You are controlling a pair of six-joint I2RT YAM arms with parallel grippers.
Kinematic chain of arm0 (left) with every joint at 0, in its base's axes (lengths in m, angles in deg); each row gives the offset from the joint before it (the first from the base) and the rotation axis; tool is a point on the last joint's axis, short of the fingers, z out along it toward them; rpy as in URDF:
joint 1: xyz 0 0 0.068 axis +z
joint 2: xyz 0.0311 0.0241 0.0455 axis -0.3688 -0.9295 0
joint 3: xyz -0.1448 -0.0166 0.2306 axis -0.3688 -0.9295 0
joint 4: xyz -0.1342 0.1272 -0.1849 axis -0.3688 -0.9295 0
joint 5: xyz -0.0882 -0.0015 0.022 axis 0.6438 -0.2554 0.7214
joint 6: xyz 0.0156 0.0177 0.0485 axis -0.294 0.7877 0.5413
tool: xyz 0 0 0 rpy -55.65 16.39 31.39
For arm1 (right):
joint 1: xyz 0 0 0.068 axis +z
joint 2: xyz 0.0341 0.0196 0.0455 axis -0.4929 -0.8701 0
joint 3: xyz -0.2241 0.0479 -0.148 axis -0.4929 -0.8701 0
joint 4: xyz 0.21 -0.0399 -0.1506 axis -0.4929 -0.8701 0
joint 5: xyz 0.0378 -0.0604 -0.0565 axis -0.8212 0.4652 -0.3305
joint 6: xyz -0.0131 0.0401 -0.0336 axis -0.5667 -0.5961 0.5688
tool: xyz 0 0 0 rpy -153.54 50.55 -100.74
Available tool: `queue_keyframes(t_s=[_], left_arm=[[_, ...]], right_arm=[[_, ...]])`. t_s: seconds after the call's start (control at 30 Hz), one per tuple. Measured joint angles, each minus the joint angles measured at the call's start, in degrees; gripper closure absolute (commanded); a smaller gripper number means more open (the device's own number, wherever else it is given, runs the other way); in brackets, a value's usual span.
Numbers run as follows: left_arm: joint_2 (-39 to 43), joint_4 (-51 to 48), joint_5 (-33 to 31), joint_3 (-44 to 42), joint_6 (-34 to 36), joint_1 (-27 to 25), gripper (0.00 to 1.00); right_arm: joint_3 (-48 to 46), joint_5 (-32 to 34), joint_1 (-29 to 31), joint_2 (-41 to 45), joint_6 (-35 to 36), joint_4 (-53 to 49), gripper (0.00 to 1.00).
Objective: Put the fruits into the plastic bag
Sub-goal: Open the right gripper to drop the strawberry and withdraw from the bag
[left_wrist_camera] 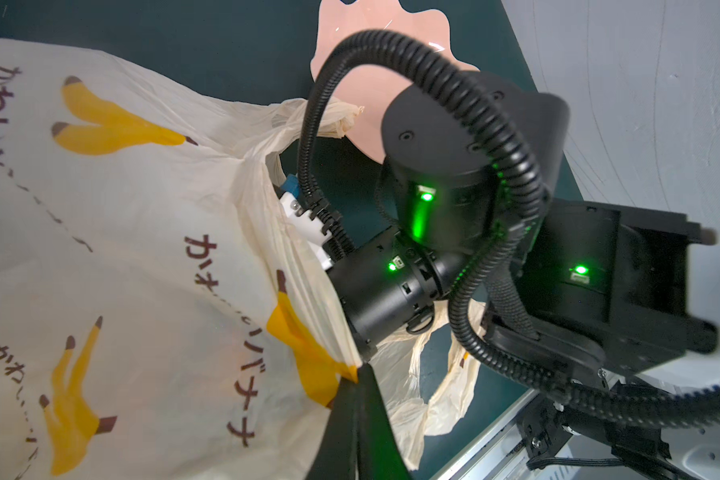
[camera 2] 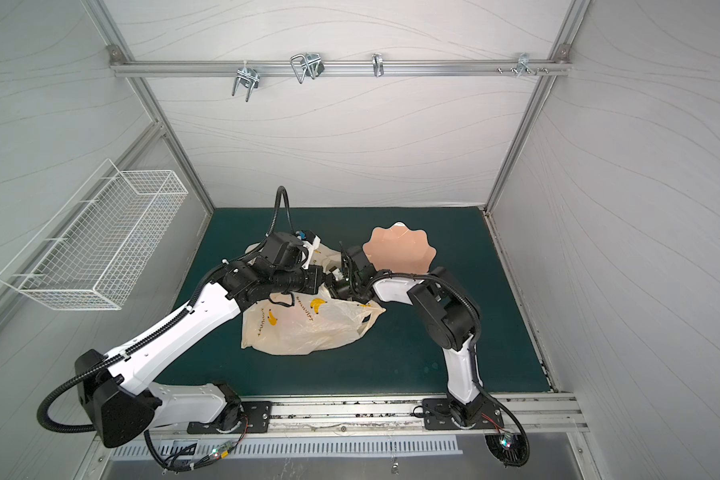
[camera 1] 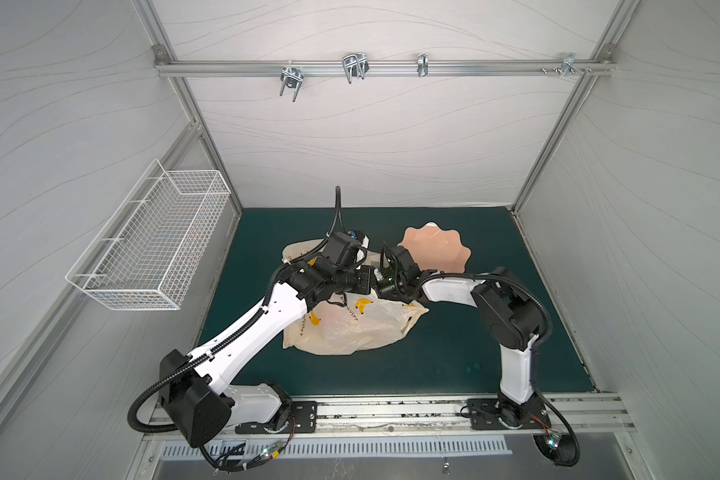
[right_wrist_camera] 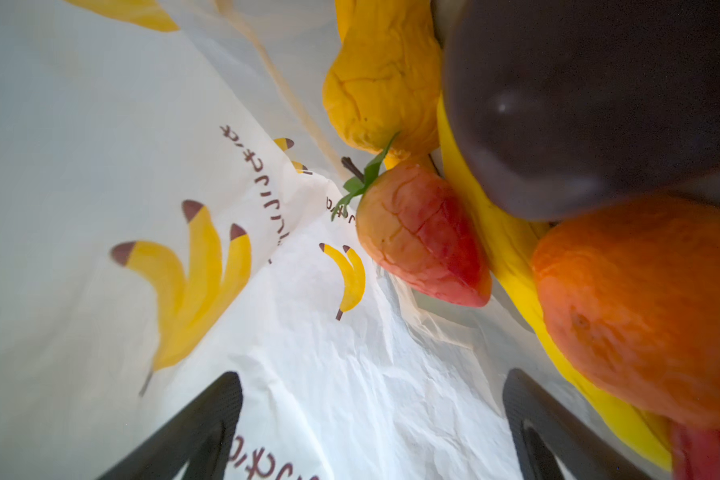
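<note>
The robot's right gripper will close on the plastic bag's near-side handle (camera 1: 418, 310), the one farther away from the pale pink dish.
The cream plastic bag (camera 1: 350, 332) (camera 2: 304, 332) with printed bananas lies mid-mat. My left gripper (left_wrist_camera: 360, 376) is shut on the rim of the plastic bag (left_wrist_camera: 142, 249), holding its mouth up. The right arm (left_wrist_camera: 391, 291) reaches in through that mouth. Inside, my right gripper (right_wrist_camera: 371, 399) is open, with only the bag's wall (right_wrist_camera: 329, 374) between its fingers. Fruits lie beside it in the bag: a lemon (right_wrist_camera: 383, 83), a strawberry (right_wrist_camera: 425, 241), a dark brown fruit (right_wrist_camera: 578, 104), an orange (right_wrist_camera: 641, 311), a banana (right_wrist_camera: 504, 249) and a red piece (right_wrist_camera: 707, 453).
A pale pink scalloped dish (camera 1: 435, 249) (camera 2: 398, 249) (left_wrist_camera: 362, 62) stands just behind the right wrist, with nothing on it. A white wire basket (camera 1: 150, 249) (camera 2: 96, 245) hangs on the left wall. Metal hooks (camera 1: 354, 66) hang from the rear rail.
</note>
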Motion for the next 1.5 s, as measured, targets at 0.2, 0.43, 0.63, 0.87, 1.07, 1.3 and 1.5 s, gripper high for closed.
queue_keyframes(t_s=[0.2, 0.43, 0.63, 0.87, 1.07, 1.3, 1.5], left_arm=[[0.02, 0.66, 0.22, 0.0, -0.02, 0.31, 1.0], [0.17, 1.79, 2.01, 0.0, -0.02, 0.39, 1.0], [0.15, -0.04, 1.55, -0.2, 0.02, 1.09, 1.0], [-0.02, -0.07, 1.6, -0.2, 0.2, 1.09, 1.0], [-0.07, -0.13, 1.68, -0.2, 0.42, 1.09, 1.0], [-0.24, -0.46, 1.95, -0.2, 0.7, 1.09, 1.0], [-0.68, -0.59, 2.23, -0.17, 0.79, 1.09, 1.0]], right_arm=[[-0.39, 1.36, -1.53, 3.65, 1.9, -2.34, 0.01], [-1.29, 4.09, -6.43, 10.78, 9.22, -13.31, 0.01], [-2.1, 3.93, -11.37, 18.71, 17.92, -20.04, 0.01], [-2.97, 4.09, -12.46, 21.9, 28.68, -28.26, 0.01], [-8.07, 4.63, -18.67, 30.1, 36.61, -32.63, 0.01], [-14.12, 5.16, -22.69, 37.62, 45.53, -35.15, 0.02], [-20.59, 6.75, -22.69, 42.91, 49.48, -36.3, 0.07]])
